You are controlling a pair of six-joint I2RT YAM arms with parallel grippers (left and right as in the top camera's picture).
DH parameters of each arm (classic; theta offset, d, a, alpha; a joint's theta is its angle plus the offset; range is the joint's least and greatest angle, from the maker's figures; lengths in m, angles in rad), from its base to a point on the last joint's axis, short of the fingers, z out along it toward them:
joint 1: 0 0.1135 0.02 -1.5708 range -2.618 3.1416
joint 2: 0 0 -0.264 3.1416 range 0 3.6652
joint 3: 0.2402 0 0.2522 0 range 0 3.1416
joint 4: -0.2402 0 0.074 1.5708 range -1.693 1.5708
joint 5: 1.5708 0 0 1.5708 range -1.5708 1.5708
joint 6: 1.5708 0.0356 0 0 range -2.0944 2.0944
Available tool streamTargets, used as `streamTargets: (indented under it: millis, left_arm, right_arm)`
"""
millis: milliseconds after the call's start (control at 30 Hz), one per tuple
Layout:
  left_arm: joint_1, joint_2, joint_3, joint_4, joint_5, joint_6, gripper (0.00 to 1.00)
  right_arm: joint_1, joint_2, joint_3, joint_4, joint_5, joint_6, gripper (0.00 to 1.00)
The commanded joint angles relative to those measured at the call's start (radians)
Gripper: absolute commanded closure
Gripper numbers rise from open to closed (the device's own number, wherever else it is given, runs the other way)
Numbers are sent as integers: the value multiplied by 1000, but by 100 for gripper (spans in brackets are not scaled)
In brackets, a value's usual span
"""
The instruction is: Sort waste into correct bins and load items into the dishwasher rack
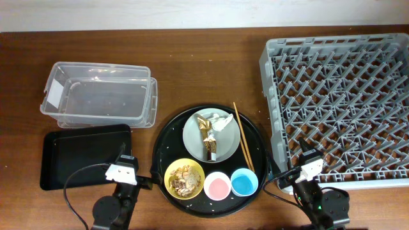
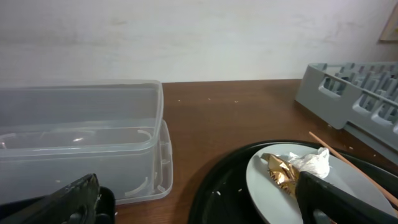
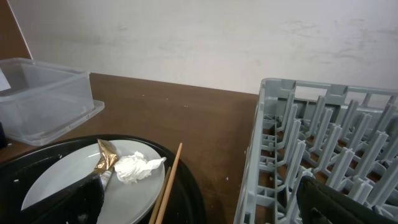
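Note:
The left gripper needs to move to the pink cup next and close on the cup's rim (image 1: 206, 184) beside the yellow bowl.
On the round black tray, a grey plate (image 1: 198, 139) holds a gold-brown wrapper (image 1: 209, 140) and a white tissue (image 1: 221, 121). Two chopsticks (image 1: 243, 137) lie beside it. A yellow bowl (image 1: 172, 171) holds food scraps (image 1: 186, 179). A pink cup (image 1: 217, 186) and a blue cup (image 1: 244, 183) stand by it. The grey rack (image 1: 339, 96) is at the right. The clear tub (image 1: 96, 96) and flat black tray (image 1: 83, 156) are at the left. My left gripper (image 1: 121, 171) is open and empty at the tray's left. My right gripper (image 1: 311, 167) is open and empty by the rack's front corner.
The round black tray (image 1: 255, 144) sits between the two arms at the table's front middle. The plate, wrapper (image 2: 281, 171) and tissue (image 3: 138, 168) show ahead in both wrist views. The rack's wall (image 3: 261, 143) stands close at the right gripper's right.

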Motion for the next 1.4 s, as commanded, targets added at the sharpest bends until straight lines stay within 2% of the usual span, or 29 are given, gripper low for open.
streamTargets:
  millis: [0, 100, 200, 267, 333, 433, 500, 533, 567, 633, 667, 767, 800, 933, 967, 1033, 1067, 1133, 1200, 1267, 1367]
  left_arm:
    - [5, -5, -5, 19, 164, 15, 1]
    - [5, -5, -5, 101, 450, 12, 1]
    - [5, -5, 20, 175, 482, -60, 0]
    - [5, -1, 91, 132, 451, -60, 0]
    - [5, 23, 200, -3, 375, -58, 0]
    - [5, 151, 466, -275, 303, 10, 1]
    - [5, 306, 678, -470, 234, 12, 1]
    - [5, 364, 746, -534, 214, 13, 0]
    - [5, 483, 876, -660, 189, 13, 0]
    - [5, 611, 1014, -763, 216, 12, 0]
    - [5, 674, 1084, -815, 281, 11, 0]
    - [5, 753, 1121, -818, 571, 8, 0]
    - [1, 768, 1121, -832, 572, 8, 1]
    - [-116, 871, 1120, -1020, 447, 8, 1]
    - [-149, 897, 1114, -1046, 422, 3, 3]
    - [-275, 983, 1062, -1020, 337, -67, 19]
    - [-336, 1025, 1038, -996, 291, -106, 23]
    - [-462, 1120, 1001, -930, 206, -166, 25]
    - [-583, 1247, 986, -888, 52, -237, 28]
    - [-682, 1396, 986, -787, 34, -258, 38]
    - [-727, 1535, 986, -713, -1, -263, 56]
  right_arm:
    - [8, -10, -9, 5, -1, 7, 2]
    - [8, -10, -9, 55, -181, 31, 2]
    - [8, -10, 7, 116, -309, 171, 2]
    - [8, -10, 60, 75, -308, 217, 2]
    - [7, 2, 164, -61, -273, 216, 2]
    - [7, 112, 386, -323, -175, 160, 2]
    - [6, 293, 598, -533, -87, 124, 2]
    - [6, 378, 690, -621, -58, 84, 2]
    - [6, 520, 839, -759, -45, 3, 2]
    - [6, 703, 1029, -918, -46, -23, 2]
    - [6, 811, 1133, -993, -46, -23, 2]
    - [6, 1061, 1317, -1180, -169, -4, 2]
    - [6, 1091, 1330, -1196, -179, -3, 2]
    - [-5, 1112, 1340, -1197, -138, 200, 2]
    - [-10, 1094, 1340, -1197, -118, 229, 2]
    - [-10, 1021, 1339, -1199, -62, 304, 2]
    - [-10, 999, 1339, -1199, -55, 308, 2]
    - [-10, 943, 1339, -1205, -48, 307, 2]
    - [-10, 908, 1339, -1215, -46, 307, 2]
    - [-10, 900, 1339, -1230, -45, 307, 2]
    - [-10, 902, 1339, -1234, -45, 307, 2]
